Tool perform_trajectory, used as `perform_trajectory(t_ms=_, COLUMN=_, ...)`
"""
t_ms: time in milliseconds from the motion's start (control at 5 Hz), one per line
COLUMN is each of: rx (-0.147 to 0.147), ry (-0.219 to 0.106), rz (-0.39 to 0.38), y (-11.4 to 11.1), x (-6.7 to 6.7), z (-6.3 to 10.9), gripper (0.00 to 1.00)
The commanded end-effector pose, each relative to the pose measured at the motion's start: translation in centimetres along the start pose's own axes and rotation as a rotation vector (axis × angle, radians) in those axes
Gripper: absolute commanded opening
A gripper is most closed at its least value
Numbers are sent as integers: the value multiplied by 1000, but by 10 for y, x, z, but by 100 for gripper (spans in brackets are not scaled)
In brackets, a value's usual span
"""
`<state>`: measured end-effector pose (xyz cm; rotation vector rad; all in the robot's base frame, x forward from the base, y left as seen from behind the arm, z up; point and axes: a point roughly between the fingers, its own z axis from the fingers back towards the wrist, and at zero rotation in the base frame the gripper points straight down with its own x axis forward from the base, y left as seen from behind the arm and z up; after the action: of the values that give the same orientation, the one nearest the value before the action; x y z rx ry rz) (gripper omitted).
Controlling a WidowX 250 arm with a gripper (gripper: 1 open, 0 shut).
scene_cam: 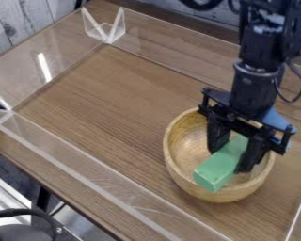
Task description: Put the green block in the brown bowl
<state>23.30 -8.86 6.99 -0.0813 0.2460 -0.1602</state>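
Observation:
The gripper should release the green block, now tilted down inside the bowl, on the middle of the brown bowl's bottom (217, 159).
The brown bowl (175, 149) is a round, light wooden bowl standing on the wooden table at the lower right. My gripper (239, 156) points steeply down into it from above, its black fingers (220, 137) shut on the green block (217, 173). The block is a bright green bar, tilted, with its lower end over the bowl's front rim. Whether that end touches the bowl's rim cannot be told. The arm hides part of the bowl's far rim.
Low clear acrylic walls (65, 155) run around the wooden tabletop (102, 94). A clear plastic bracket (102, 24) stands at the back left corner. Black cables (295, 80) hang beside the arm at the right edge.

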Motion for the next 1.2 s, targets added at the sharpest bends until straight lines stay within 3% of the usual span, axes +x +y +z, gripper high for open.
perform_trajectory(t_ms=0, rx=-10, ry=-11, rz=-27, y=-3, x=9, z=5, gripper=0)
perform_trajectory(t_ms=400, rx=31, ry=20, rz=-33, y=2, x=9, z=6, gripper=0)
perform_trajectory(t_ms=800, rx=46, ry=1, rz=-63, y=4, x=8, z=4, gripper=0)
perform_trajectory(t_ms=1000, rx=37, ry=5, rz=-55, y=3, x=11, z=1, gripper=0)
